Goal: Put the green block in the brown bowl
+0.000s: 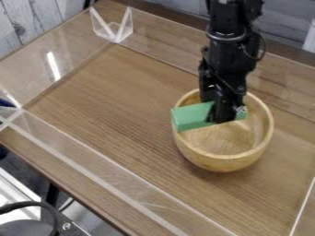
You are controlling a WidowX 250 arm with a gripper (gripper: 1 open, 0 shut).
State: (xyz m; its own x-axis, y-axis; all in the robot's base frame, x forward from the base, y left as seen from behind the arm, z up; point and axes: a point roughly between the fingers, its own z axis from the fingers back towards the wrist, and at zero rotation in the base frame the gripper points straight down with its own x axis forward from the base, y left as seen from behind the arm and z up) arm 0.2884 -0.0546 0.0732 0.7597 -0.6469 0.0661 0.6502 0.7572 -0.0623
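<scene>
The robot's gripper needs to release the green block, now hanging tilted over the bowl, on the inside bottom of the brown bowl (pixel 222 135), near its middle.
The green block (pixel 193 117) hangs tilted just over the left inner side of the brown bowl (pixel 223 146), its left end above the rim. My black gripper (pixel 227 112) points straight down above the bowl and is shut on the block's right end. The round wooden bowl rests on the wooden tabletop, right of centre. Part of the block is hidden behind the fingers.
A clear acrylic wall (pixel 123 189) borders the wooden table (pixel 99 101) at the front and left. A clear acrylic piece (pixel 113 25) stands at the back left. Dark cables (pixel 31 217) lie below the front edge.
</scene>
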